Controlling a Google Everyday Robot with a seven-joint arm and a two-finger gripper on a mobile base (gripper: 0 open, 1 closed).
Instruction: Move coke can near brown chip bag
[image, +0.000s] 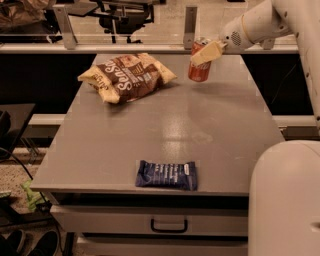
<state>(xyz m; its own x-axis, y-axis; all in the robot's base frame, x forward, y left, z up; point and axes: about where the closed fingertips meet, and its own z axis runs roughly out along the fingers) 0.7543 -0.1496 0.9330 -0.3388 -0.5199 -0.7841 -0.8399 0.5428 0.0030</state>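
Next, I stand the coke can upright on the grey table (170, 97), beside the brown chip bag's end nearest my gripper.
The coke can (198, 70) is red with a silver top, tilted and held a little above the grey table (165, 125) at the far right. My gripper (206, 54) is shut on the coke can's upper part, its cream fingers (208, 52) across the can. The arm reaches in from the upper right. The brown chip bag (127, 75) lies crinkled on the table at the far left, a short gap left of the can.
A small dark blue wrapper (166, 175) lies near the table's front edge. A drawer with a handle (169, 226) is under the tabletop. The robot's white body (285, 200) fills the lower right. A rail and posts (190, 25) run behind the table.
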